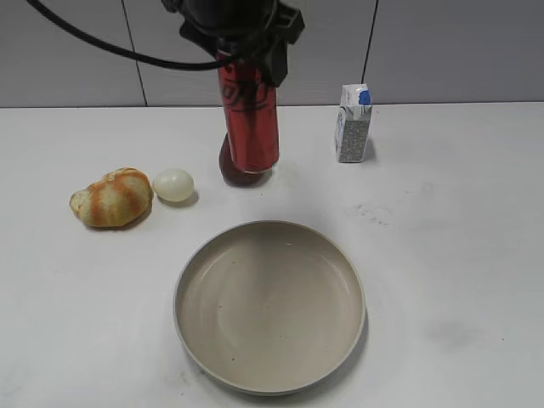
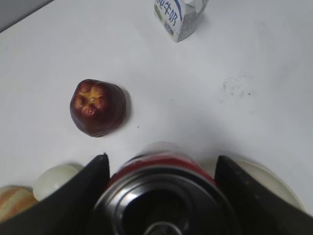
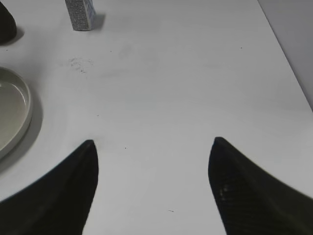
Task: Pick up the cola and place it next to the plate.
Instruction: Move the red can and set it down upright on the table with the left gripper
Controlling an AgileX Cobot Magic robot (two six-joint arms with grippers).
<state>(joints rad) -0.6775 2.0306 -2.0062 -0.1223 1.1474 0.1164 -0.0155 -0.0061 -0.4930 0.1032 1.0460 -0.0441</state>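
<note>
The robot's left gripper needs to put the cola down on the table (image 1: 261, 213) (image 2: 148, 156) between the dark red fruit and the plate.
The cola (image 1: 249, 115) is a tall red can with a silver top, held upright in the air behind the plate. My left gripper (image 1: 246, 47) is shut on its upper part. In the left wrist view the can's silver top (image 2: 164, 196) fills the space between the two black fingers. The plate (image 1: 269, 303) is a wide beige-grey dish at the front middle of the table; its rim also shows in the right wrist view (image 3: 22, 115). My right gripper (image 3: 152, 147) is open and empty over bare table to the right of the plate.
A dark red fruit (image 2: 98, 107) sits on the table behind the can. A white egg (image 1: 173, 184) and a striped bread roll (image 1: 111, 197) lie to the left. A small milk carton (image 1: 353, 123) stands at the back right.
</note>
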